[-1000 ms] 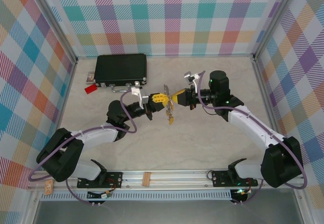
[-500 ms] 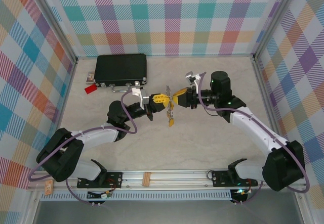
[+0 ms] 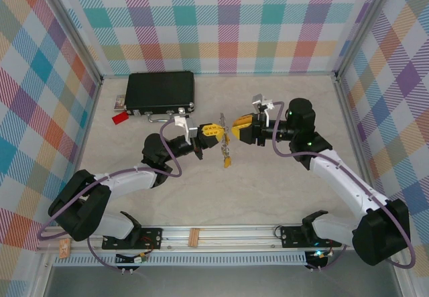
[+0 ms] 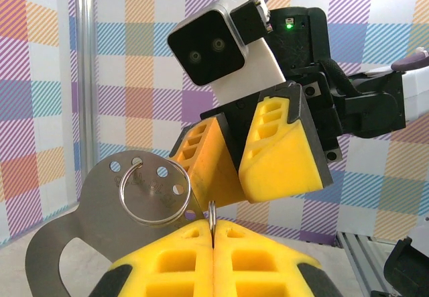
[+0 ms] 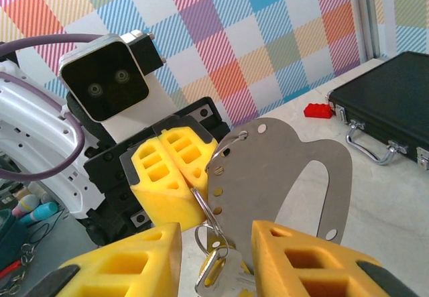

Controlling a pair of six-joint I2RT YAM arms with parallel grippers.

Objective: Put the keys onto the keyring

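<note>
Next, my right gripper closes on the keyring itself [image 5: 213, 218] before my left gripper changes its hold, because my left fingers are all that holds the keyring and its keys up.
My left gripper [image 4: 213, 224] is shut on the keyring [image 4: 212, 214], a thin silver loop seen edge-on between its yellow pads. In the right wrist view that keyring [image 5: 206, 206] sticks out of the left pads, and the keys [image 5: 226, 278], one silver and one with a yellow head, hang from it on a smaller ring. A flat grey metal plate [image 5: 285, 176] with small holes hangs beside them on another ring [image 4: 153, 193]. My right gripper [image 5: 216, 247] is open, one finger on each side of the keys, touching neither. From above, both grippers [image 3: 216, 133] [image 3: 236, 128] face each other over the dangling keys [image 3: 226, 156].
A black case [image 3: 161, 90] with a silver handle [image 3: 158, 116] lies at the back left, and a small red toy brick [image 3: 120, 117] sits by its front left corner. Checked walls close in the table on three sides.
My right gripper has gone from shut to open and drawn back a little to the right, away from the left gripper. The left gripper stays shut on the keyring.
</note>
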